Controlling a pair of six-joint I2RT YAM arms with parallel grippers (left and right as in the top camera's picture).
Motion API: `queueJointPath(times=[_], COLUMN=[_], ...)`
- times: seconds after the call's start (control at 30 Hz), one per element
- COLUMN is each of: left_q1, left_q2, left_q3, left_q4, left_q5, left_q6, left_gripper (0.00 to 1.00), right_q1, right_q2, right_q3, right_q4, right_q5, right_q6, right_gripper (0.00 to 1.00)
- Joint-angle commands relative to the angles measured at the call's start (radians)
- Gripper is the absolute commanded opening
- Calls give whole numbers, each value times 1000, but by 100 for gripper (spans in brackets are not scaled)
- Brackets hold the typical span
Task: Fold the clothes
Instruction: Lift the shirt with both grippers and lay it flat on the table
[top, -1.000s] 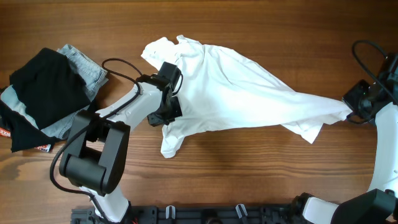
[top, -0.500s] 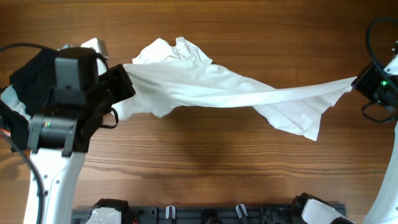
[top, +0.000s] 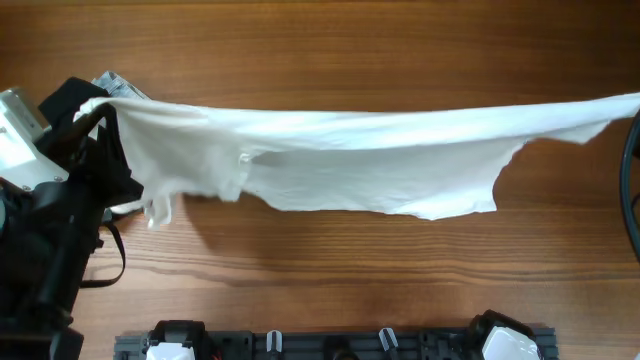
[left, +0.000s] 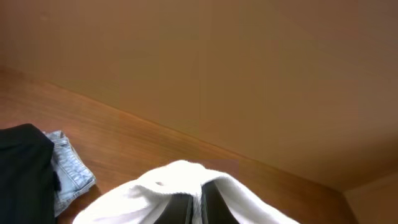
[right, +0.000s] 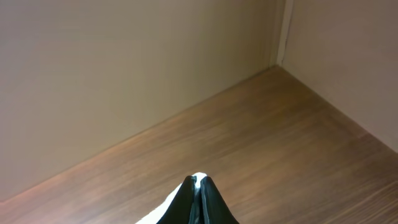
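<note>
The robot's left gripper needs to release its end of the white shirt on the table (top: 209, 178) beside the black cloth pile.
A white shirt (top: 350, 155) hangs stretched across the table, held high at both ends. My left gripper (top: 95, 115) is shut on its left end; in the left wrist view the white cloth (left: 180, 183) drapes over the closed black fingers (left: 196, 208). My right gripper is out of the overhead frame at the right edge; in the right wrist view its fingers (right: 198, 186) are shut on a small white tip of the shirt (right: 198, 177). The shirt's lower edge hangs loose and uneven.
A pile of black cloth (left: 22, 168) and light blue denim (left: 68, 174) lies at the table's left, mostly hidden under my left arm in the overhead view, with a corner of denim (top: 115, 85) showing. A black rail (top: 330, 345) runs along the front edge.
Both arms have lifted and spread apart. The shirt has gone from lying partly on the table to hanging taut in the air, and the right gripper has left the overhead view.
</note>
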Motion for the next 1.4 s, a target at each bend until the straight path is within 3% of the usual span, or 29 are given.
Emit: queueJointPath(times=[0.0, 0.13, 0.23, 0.3, 0.43, 0.5, 0.63, 0.73, 0.87, 0.93, 1.07, 1.2, 1.37], left_q1=[9, 9, 8, 9, 10, 15, 56, 72, 39, 17, -17, -55, -93], left_q2=[94, 322, 564, 707, 851, 854, 854, 853, 903, 977, 1114, 1164, 1164], left_q3=[10, 10, 10, 18, 95, 162, 359, 441, 436, 436, 431, 296, -7], left_q4=[2, 6, 75, 208, 601, 800, 896, 740, 92, -142, -453, -556, -599], left_q5=[-16, 14, 15, 64, 149, 148, 141, 208, 261, 261, 245, 245, 162], left_q6=[24, 24, 53, 53, 23, -11, -34, -33, -22, 8, 55, 91, 101], left_gripper=[4, 4, 4, 4, 4, 4, 4, 4, 4, 4, 4, 4, 4], right_q1=[-3, 11, 72, 93, 107, 102, 91, 80, 88, 97, 101, 101, 98], right_q2=[97, 309, 481, 533, 549, 549, 549, 549, 611, 658, 755, 776, 776], right_q3=[2, 2, 2, 3, 21, 66, 161, 175, 167, 167, 137, -38, -278], right_q4=[5, 3, 69, 229, 843, 1063, 1114, 997, 554, 331, -19, -148, -207], right_q5=[-16, -246, -261, -262, -326, -303, -241, -208, -182, -173, -62, 60, 257], right_q6=[-26, -141, -109, 14, 257, 351, 286, 174, -90, -166, -182, -159, -17], right_gripper=[4, 4, 4, 4, 4, 4, 4, 4, 4, 4, 4, 4, 4])
